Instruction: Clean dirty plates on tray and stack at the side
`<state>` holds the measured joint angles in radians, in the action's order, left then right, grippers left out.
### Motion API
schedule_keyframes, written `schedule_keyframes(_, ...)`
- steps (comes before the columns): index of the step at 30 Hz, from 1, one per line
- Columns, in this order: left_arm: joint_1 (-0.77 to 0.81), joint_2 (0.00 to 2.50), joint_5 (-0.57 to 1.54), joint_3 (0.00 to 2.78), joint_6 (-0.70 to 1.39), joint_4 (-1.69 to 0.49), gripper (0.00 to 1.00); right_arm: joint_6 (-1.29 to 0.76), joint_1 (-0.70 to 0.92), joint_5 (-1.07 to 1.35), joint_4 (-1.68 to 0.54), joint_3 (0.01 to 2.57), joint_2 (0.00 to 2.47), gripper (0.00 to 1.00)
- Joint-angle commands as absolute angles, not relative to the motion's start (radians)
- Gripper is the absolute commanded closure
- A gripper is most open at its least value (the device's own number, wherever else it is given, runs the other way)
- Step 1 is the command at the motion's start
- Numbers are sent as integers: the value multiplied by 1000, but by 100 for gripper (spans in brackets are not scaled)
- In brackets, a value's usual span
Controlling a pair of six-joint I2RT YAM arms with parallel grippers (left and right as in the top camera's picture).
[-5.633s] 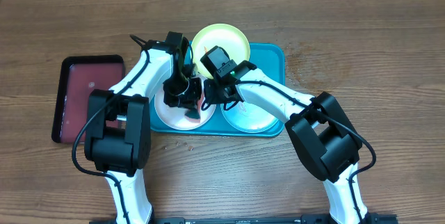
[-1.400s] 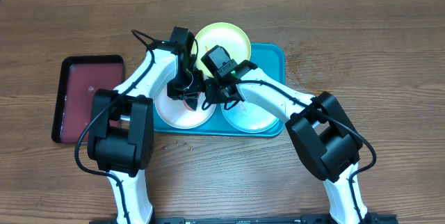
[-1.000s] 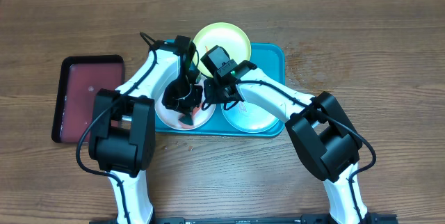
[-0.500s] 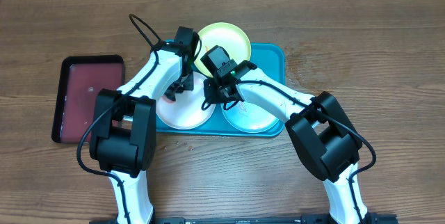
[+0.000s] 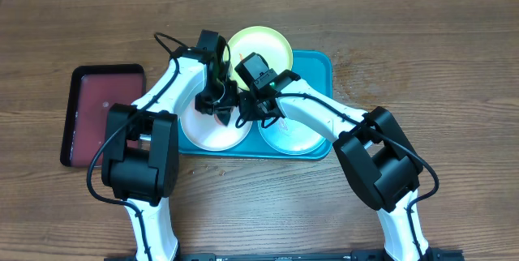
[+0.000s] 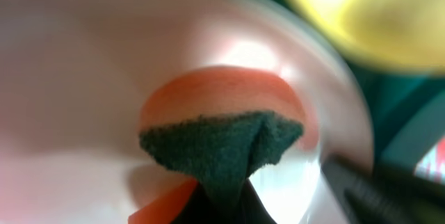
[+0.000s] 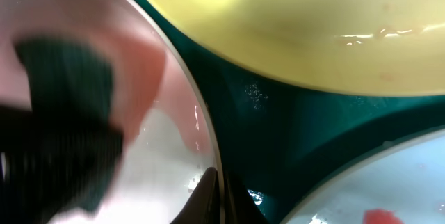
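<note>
Next, my right gripper sets the white plate free on the wooden table (image 5: 394,79), next to the teal tray and opposite the dark-red tray.
My left gripper (image 5: 219,103) is shut on an orange sponge with a dark green scouring face (image 6: 222,144) and presses it on the white plate (image 5: 207,131), near its far right part. My right gripper (image 5: 243,115) is shut on that white plate's right rim (image 7: 208,140), its fingertips (image 7: 217,186) pinching the edge. The yellow-green plate (image 5: 259,46) lies at the back, partly over the teal tray (image 5: 320,62). The pale mint-blue plate (image 5: 290,138) sits on the tray's right half and has a red smear (image 7: 386,216). The white plate (image 6: 69,78) shows a pinkish film.
A smaller dark-red tray with a black rim (image 5: 101,111) lies on the wooden table to the left of the teal tray. A few crumbs lie on the table just in front of the teal tray (image 5: 212,166). Both arms cross over the tray's middle.
My left gripper has rubbed the sponge back and forth over the white plate, from its far left edge back toward its right side. My right gripper has stayed on the rim.
</note>
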<state>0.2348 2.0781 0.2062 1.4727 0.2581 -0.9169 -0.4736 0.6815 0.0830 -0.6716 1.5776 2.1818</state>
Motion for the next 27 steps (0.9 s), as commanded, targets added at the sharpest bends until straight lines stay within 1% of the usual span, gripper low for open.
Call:
schedule_keyframes(1, 245, 2090, 222, 1469, 213, -979, 96, -471, 692, 73, -668, 1578, 2209, 96)
schedule_keyframes(5, 232, 2089, -64, 1469, 232, -1051, 96, -471, 692, 73, -668, 1579, 2209, 96)
schedule_keyframes(8, 228, 2086, -292, 1469, 326, -1085, 96, -469, 692, 73, -668, 1583, 2209, 96)
schedule_keyframes(11, 228, 2075, -460, 1470, 399, -1097, 96, -463, 692, 72, -669, 1598, 2209, 96)
schedule_keyframes(13, 227, 2062, -570, 1479, 483, -1113, 96, -463, 692, 72, -675, 1615, 2209, 96)
schedule_keyframes(15, 216, 2043, -610, 1501, 559, -1136, 96, -458, 692, 72, -682, 1635, 2207, 96)
schedule_keyframes(18, 184, 1999, -556, 1541, 599, -1149, 96, -414, 692, 68, -707, 1676, 2204, 96)
schedule_keyframes(22, 111, 1911, -355, 1579, 598, -1108, 96, -387, 693, 26, -766, 1751, 2203, 96)
schedule_keyframes(24, 58, 1861, -221, 1580, 593, -1071, 96, -361, 696, -20, -805, 1792, 2203, 96)
schedule_keyframes(27, -38, 1798, 64, 1580, 473, -1017, 96, -331, 704, -105, -873, 1856, 2203, 96)
